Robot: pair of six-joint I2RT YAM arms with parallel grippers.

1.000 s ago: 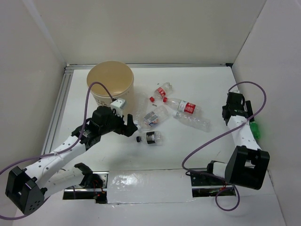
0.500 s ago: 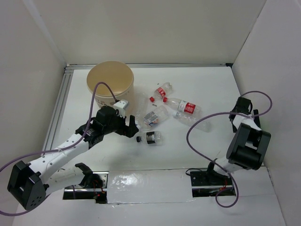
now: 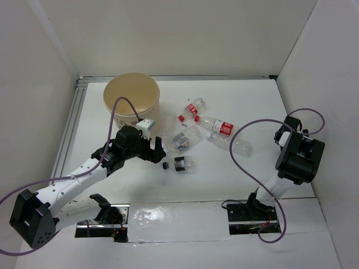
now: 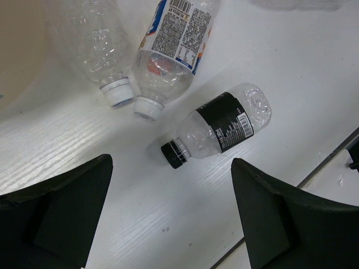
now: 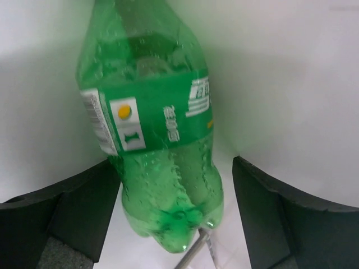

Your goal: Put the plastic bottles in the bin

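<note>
My left gripper needs to next close on the clear part (image 3: 173,164) (image 4: 197,136) of the black-labelled bottle, between the bottle's label and its black cap.
The tan bin (image 3: 131,98) stands at the back left. Several clear bottles lie to its right: a black-labelled, black-capped one (image 3: 180,163), a labelled one (image 3: 182,139), a red-capped one (image 3: 194,106) and a long red-white-labelled one (image 3: 221,128). My left gripper (image 3: 150,150) is open just left of the black-labelled bottle (image 4: 221,128), its fingers (image 4: 73,190) well above the table. Two white-capped bottles (image 4: 174,39) lie beyond. My right gripper (image 3: 287,130) is open by the right wall, its fingers (image 5: 84,190) either side of a green bottle (image 5: 154,140), which is hidden in the top view.
White walls close in the table on the left, back and right. A metal rail (image 3: 70,129) runs along the left edge. Another clear bottle (image 3: 238,147) lies right of the middle. Purple cables (image 3: 247,134) loop over the table near the right arm.
My right arm has swung back toward the right wall, covering the green bottle in the top view. My left gripper has crept slightly right toward the bottles.
</note>
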